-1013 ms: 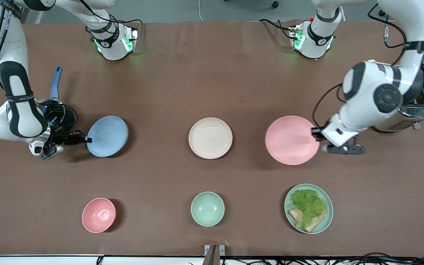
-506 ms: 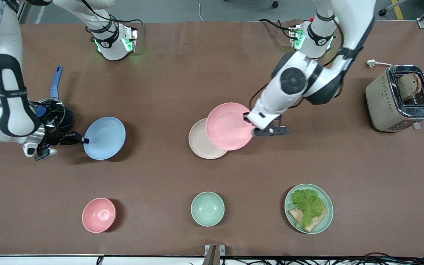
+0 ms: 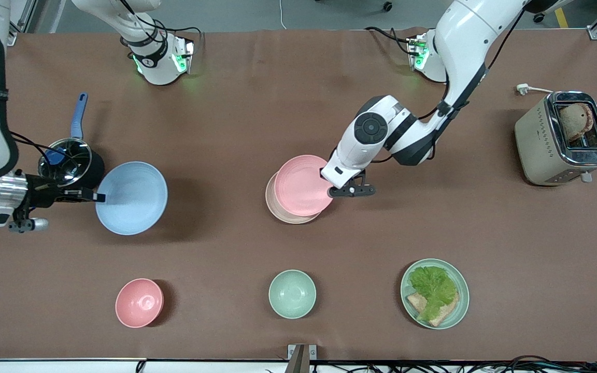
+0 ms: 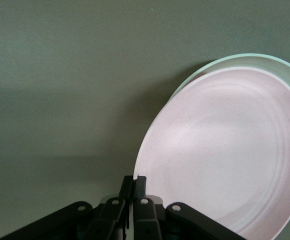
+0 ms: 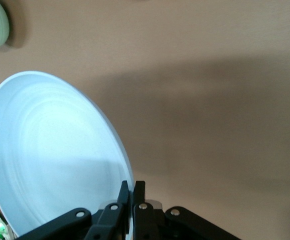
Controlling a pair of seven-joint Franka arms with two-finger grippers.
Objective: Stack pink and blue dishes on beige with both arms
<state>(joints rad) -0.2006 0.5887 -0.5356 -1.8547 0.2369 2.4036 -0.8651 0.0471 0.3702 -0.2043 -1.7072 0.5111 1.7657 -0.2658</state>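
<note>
I will set the light blue plate down on top of the pale pink plate (image 3: pixel 298 191) with my right gripper.
The pale pink plate (image 3: pixel 301 185) hangs slightly tilted over the cream-beige plate (image 3: pixel 270 203), covering most of it and shifted a little toward the left arm's end. I cannot tell if they touch. My left gripper (image 3: pixel 326 177) is shut on the pink plate's rim; in the left wrist view the left gripper (image 4: pixel 134 181) pinches the pink plate (image 4: pixel 225 155), with the beige plate's rim (image 4: pixel 245 58) showing under it. My right gripper (image 3: pixel 99 197) is shut on the rim of the light blue plate (image 3: pixel 131 198), held above the table. The right wrist view shows the right gripper (image 5: pixel 133 186) gripping the blue plate (image 5: pixel 50 155).
A dark pot with a blue handle (image 3: pixel 70 160) stands beside the right gripper. A toaster (image 3: pixel 563 137) sits at the left arm's end. Nearer the camera stand a pink bowl (image 3: pixel 139 302), a mint-green bowl (image 3: pixel 292 293) and a mint-green plate with lettuce and bread (image 3: pixel 435 293).
The left arm carried the pink plate from the left arm's end to over the beige plate. The right gripper raised the blue plate off the table.
</note>
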